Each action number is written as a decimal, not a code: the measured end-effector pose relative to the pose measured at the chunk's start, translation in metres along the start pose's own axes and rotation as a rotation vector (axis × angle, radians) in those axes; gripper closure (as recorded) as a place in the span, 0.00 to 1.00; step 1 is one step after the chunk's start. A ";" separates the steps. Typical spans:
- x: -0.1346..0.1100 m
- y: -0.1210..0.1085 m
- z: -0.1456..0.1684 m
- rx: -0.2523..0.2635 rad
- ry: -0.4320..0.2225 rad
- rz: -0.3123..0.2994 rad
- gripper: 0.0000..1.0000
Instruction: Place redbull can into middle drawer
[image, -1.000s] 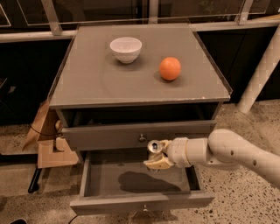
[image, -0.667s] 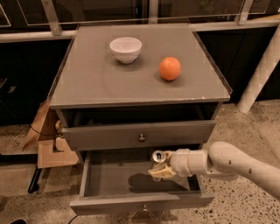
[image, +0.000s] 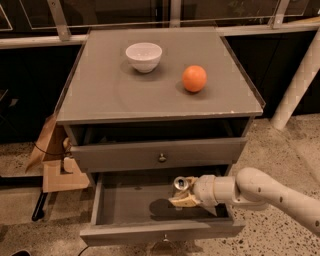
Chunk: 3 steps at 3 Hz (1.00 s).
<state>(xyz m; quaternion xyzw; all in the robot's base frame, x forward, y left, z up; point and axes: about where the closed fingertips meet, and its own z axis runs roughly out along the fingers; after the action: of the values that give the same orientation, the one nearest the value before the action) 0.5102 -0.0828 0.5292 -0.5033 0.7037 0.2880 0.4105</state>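
Note:
Next, I should lower the redbull can to near the middle of the open middle drawer's bottom (image: 176, 198). It is now held well above that drawer's bottom, so it's too early to release it.
The redbull can (image: 180, 184) is a slim silver can with a pull-tab top, held upright in my gripper (image: 184, 196). The gripper is shut on the can and holds it over the open middle drawer (image: 120, 231), right of its middle, well above the drawer floor. My white arm (image: 260, 192) reaches in from the right over the drawer's right side. The drawer above (image: 160, 156), with a round knob, is pulled out only slightly.
A white bowl (image: 144, 56) and an orange (image: 194, 78) sit on the cabinet top (image: 105, 95). Cardboard pieces (image: 52, 160) lie on the floor left of the cabinet. A white post (image: 300, 82) leans at the right.
My gripper with the can has moved down and slightly right, from level with the upper drawer's front to over the open middle drawer.

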 end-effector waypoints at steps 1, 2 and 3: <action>0.029 -0.012 0.016 0.006 -0.031 -0.053 1.00; 0.048 -0.024 0.036 -0.005 -0.055 -0.097 1.00; 0.066 -0.031 0.054 -0.017 -0.076 -0.127 1.00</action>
<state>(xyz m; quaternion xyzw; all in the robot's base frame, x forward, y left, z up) 0.5447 -0.0797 0.4453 -0.5389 0.6519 0.2863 0.4501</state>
